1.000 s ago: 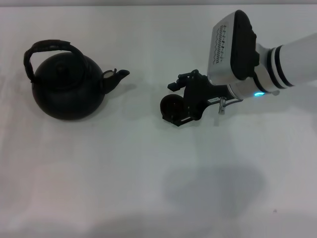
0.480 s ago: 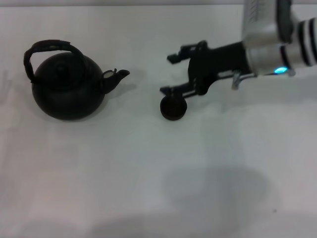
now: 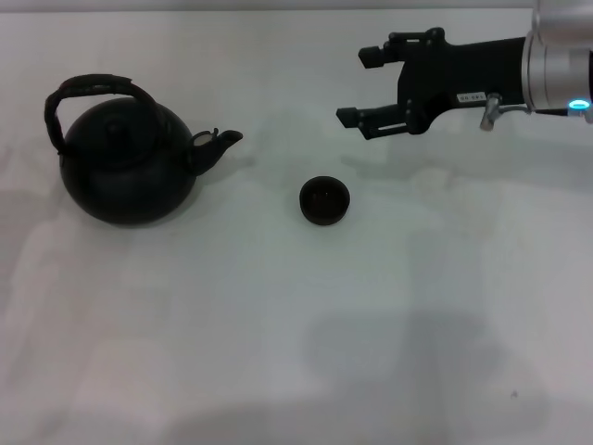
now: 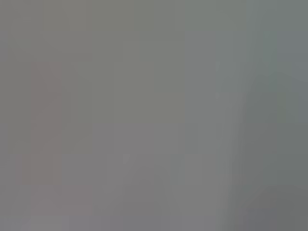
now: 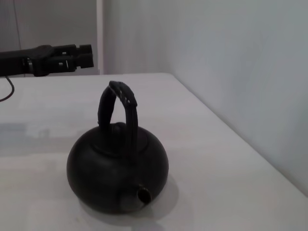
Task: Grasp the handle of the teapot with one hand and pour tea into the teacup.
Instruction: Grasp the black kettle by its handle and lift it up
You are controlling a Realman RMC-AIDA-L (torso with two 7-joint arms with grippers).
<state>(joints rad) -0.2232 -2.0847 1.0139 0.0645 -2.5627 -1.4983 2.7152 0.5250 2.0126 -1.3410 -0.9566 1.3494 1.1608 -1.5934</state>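
Observation:
Next, my left gripper goes to the black teapot and closes on the back part of its handle (image 3: 52, 120), opposite the teapot's spout.
The matte black teapot (image 3: 125, 167) stands at the left of the white table, its spout (image 3: 222, 141) pointing toward the teacup. Its arched handle (image 3: 93, 86) stands upright over the lid. The small black teacup (image 3: 324, 200) sits alone mid-table, upright. My right gripper (image 3: 357, 86) is open and empty, raised behind and to the right of the cup and apart from it. The right wrist view shows the teapot (image 5: 118, 168) spout-on, with its handle (image 5: 120, 103). The left gripper (image 5: 79, 56) shows there far beyond the teapot. The left wrist view shows only grey.
The white table (image 3: 278, 324) holds only the teapot and the cup. In the right wrist view the table's edge (image 5: 231, 130) runs along a pale wall close beside the teapot.
My right gripper was around the teacup a second ago. It has opened, let go and drawn up, back and to the right. The cup stays where it was; the teapot has not moved.

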